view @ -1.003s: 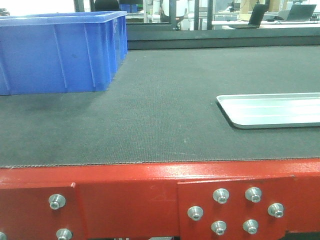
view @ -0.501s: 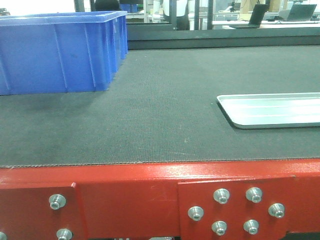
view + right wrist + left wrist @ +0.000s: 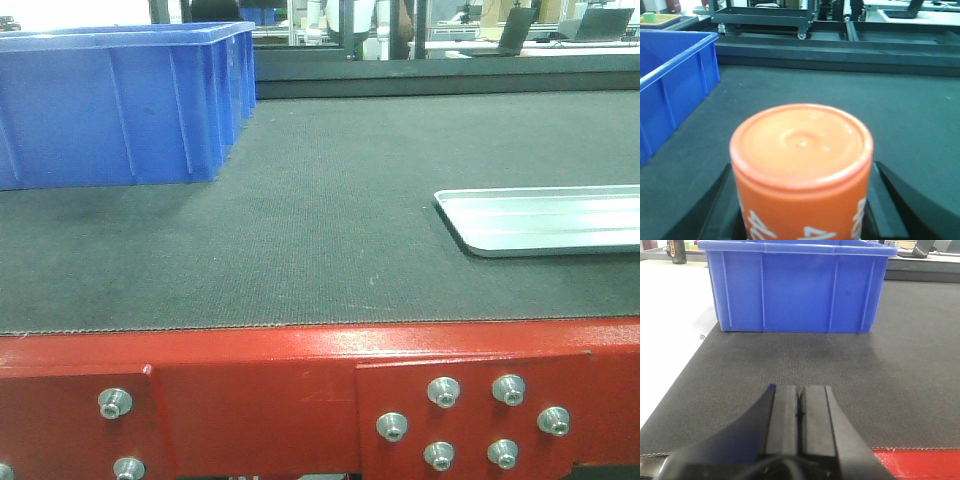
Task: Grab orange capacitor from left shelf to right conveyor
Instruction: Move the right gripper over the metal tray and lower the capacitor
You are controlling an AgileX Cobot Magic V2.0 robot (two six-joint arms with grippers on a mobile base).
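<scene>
I will let go of the orange capacitor upright near the middle of the flat silver tray (image 3: 575, 224) with my right gripper.
The orange capacitor (image 3: 801, 165) fills the right wrist view, held upright between my right gripper's (image 3: 801, 220) black fingers (image 3: 895, 200), above the dark belt of the right conveyor (image 3: 890, 110). My left gripper (image 3: 800, 400) is shut and empty, low over the near edge of the belt (image 3: 840, 360), facing the blue bin (image 3: 795, 287). In the front view the belt (image 3: 320, 230) and its red bolted frame (image 3: 300, 390) show; neither gripper nor the capacitor appears there. The left shelf is out of view.
A blue plastic bin (image 3: 120, 100) stands on the belt at the back left. A flat silver tray (image 3: 545, 220) lies on the belt at the right. A dark rail (image 3: 840, 55) and a wheeled rack lie beyond the belt's far edge.
Nothing on the conveyor has moved in the front view. Only a person in the far background has shifted to the right.
</scene>
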